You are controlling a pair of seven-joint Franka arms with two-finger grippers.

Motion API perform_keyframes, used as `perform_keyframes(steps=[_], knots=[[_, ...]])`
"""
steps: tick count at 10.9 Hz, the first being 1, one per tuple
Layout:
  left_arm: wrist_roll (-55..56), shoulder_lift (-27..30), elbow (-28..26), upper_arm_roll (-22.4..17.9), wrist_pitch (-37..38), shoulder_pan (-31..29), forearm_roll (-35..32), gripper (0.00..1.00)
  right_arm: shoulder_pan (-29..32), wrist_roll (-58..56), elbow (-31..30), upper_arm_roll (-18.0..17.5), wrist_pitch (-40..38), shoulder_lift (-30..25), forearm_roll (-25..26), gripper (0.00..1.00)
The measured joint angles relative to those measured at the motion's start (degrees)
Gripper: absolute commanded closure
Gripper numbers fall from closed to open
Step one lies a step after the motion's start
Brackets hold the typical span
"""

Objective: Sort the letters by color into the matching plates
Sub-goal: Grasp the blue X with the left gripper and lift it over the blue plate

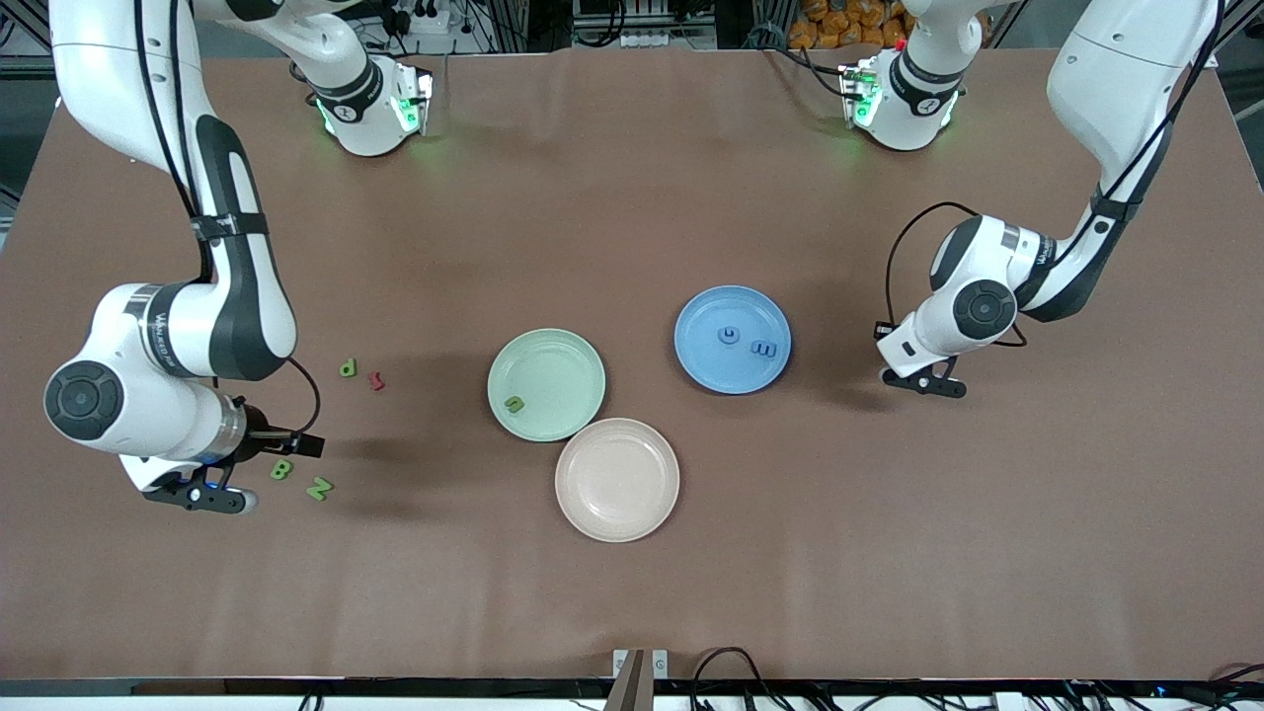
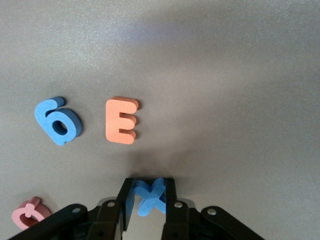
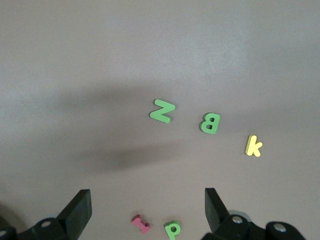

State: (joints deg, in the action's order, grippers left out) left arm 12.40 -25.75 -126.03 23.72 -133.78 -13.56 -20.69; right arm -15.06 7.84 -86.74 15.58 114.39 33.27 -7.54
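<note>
I need to use my left gripper to let go of the blue letter X on the blue plate (image 1: 743, 361), next to the blue letters lying there.
My left gripper (image 2: 150, 189) is shut on a blue letter X (image 2: 151, 196), low over the table beside the blue plate (image 1: 706, 367), toward the left arm's end (image 1: 923, 381). That plate holds two blue letters (image 1: 729, 335) (image 1: 764, 348). A blue 6 (image 2: 57, 121) lies on the table close to the left gripper. The mint green plate (image 1: 563, 360) holds one green letter (image 1: 513, 403). My right gripper (image 3: 146, 199) is open and holds nothing, above green letters Z (image 3: 162, 110), B (image 3: 210, 123) and p (image 3: 172, 230). The same hand (image 1: 197, 496) shows at the right arm's end.
A beige-pink plate (image 1: 617, 479) touches the green plate, nearer the front camera. An orange E (image 2: 121, 120) and a pink letter (image 2: 30, 212) lie near the left gripper. A yellow k (image 3: 253, 146) and a pink-red piece (image 3: 141, 224) lie among the green letters.
</note>
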Motion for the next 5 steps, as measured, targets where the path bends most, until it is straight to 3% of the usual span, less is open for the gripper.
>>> perform_keyframes(steps=[5], knots=[[1.6,0.0,1.0,0.6,-0.1,0.5,0.0,1.0,0.1,0.0,-0.1,0.0,0.6,0.3,0.0,0.0]])
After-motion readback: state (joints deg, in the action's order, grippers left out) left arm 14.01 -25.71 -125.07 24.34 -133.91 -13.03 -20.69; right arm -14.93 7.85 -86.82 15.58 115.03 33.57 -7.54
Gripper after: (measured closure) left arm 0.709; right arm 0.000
